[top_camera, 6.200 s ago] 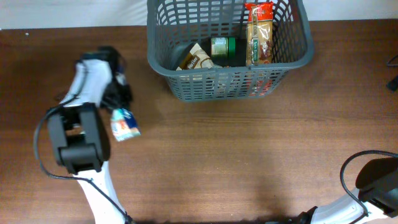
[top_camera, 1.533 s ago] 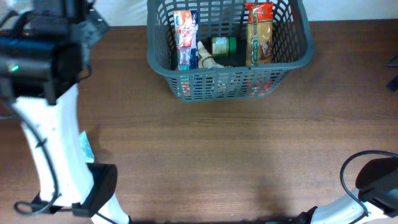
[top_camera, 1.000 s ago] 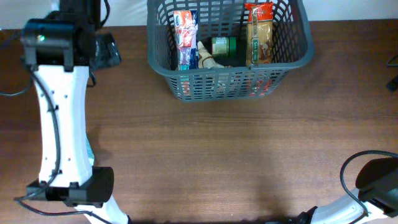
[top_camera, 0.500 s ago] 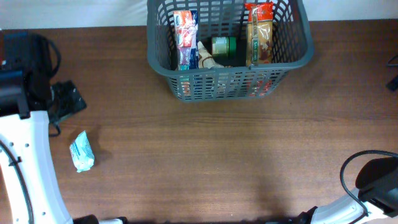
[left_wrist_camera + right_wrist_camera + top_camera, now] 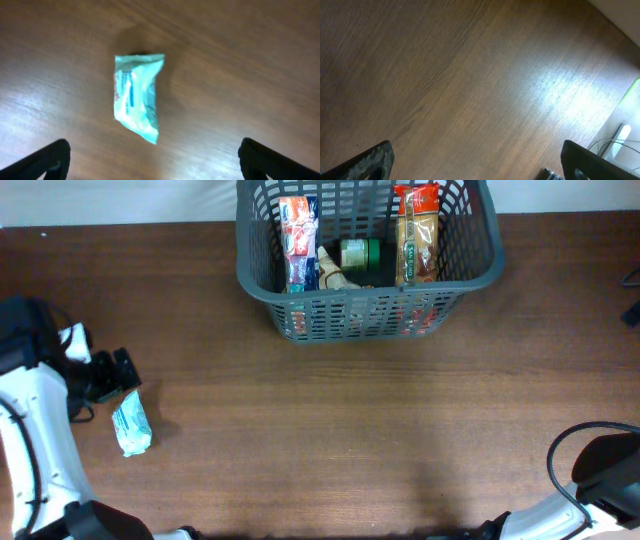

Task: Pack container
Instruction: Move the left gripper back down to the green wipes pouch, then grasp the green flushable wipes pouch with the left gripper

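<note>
Next, my left gripper grips across the middle of the teal packet (image 5: 131,421) (image 5: 136,99), so that the packet's wide far end is left sticking out.
The container (image 5: 365,308), a dark grey slotted basket, stands at the far middle of the table. Inside it are a red and blue packet (image 5: 298,240), a green jar (image 5: 358,255), a brown packet (image 5: 333,277) and a tall orange snack pack (image 5: 417,240). A small teal packet (image 5: 130,426) lies flat on the wood at the left. My left gripper (image 5: 118,372) hovers just beyond it, apart from it. In the left wrist view the teal packet (image 5: 137,102) lies ahead of the open left gripper (image 5: 155,167). My right gripper (image 5: 480,167) is open over bare wood.
The right arm's base and cable (image 5: 600,470) sit in the near right corner. A dark object (image 5: 632,310) shows at the right edge. Cables and a pale device (image 5: 620,135) lie near the table's edge in the right wrist view.
The left arm has swung away from beside the basket toward the near left, and its gripper now hovers well above the table by the teal packet. The packet and the right arm have stayed still.
</note>
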Controlling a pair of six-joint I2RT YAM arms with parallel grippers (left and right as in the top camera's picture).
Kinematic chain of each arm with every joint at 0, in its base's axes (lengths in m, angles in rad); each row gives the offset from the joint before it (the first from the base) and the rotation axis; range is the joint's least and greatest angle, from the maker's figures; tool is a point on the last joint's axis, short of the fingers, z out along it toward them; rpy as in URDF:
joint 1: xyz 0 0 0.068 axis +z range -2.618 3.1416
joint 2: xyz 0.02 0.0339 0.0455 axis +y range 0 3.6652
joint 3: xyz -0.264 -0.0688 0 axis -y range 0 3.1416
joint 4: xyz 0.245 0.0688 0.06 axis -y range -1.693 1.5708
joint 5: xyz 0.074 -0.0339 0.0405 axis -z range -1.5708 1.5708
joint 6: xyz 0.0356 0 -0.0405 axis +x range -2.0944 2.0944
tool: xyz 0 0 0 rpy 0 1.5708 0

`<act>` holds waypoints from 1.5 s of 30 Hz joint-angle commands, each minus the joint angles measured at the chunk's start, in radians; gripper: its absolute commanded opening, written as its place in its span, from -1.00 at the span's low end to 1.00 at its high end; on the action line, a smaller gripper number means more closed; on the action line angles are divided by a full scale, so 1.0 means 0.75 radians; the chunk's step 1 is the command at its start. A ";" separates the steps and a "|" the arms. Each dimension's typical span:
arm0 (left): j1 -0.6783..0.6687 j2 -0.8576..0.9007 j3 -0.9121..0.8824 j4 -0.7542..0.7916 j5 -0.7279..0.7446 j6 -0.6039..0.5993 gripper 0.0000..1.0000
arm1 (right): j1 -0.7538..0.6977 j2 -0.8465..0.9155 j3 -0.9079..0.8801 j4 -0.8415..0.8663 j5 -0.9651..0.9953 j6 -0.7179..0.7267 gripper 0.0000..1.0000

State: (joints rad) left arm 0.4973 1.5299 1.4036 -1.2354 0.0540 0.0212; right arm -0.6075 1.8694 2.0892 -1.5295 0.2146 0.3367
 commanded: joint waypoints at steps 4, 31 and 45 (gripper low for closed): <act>0.121 0.009 -0.127 0.157 0.058 0.089 0.99 | -0.002 0.002 -0.008 0.002 -0.003 0.007 0.98; 0.135 0.012 -0.552 0.500 0.038 0.081 0.99 | -0.002 0.002 -0.008 0.002 -0.003 0.007 0.98; 0.135 0.045 -0.719 0.743 0.048 0.048 0.99 | -0.002 0.002 -0.008 0.002 -0.003 0.007 0.98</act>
State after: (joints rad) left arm 0.5945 1.5337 0.8730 -0.6930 0.0757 0.0658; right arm -0.6075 1.8694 2.0892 -1.5291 0.2146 0.3367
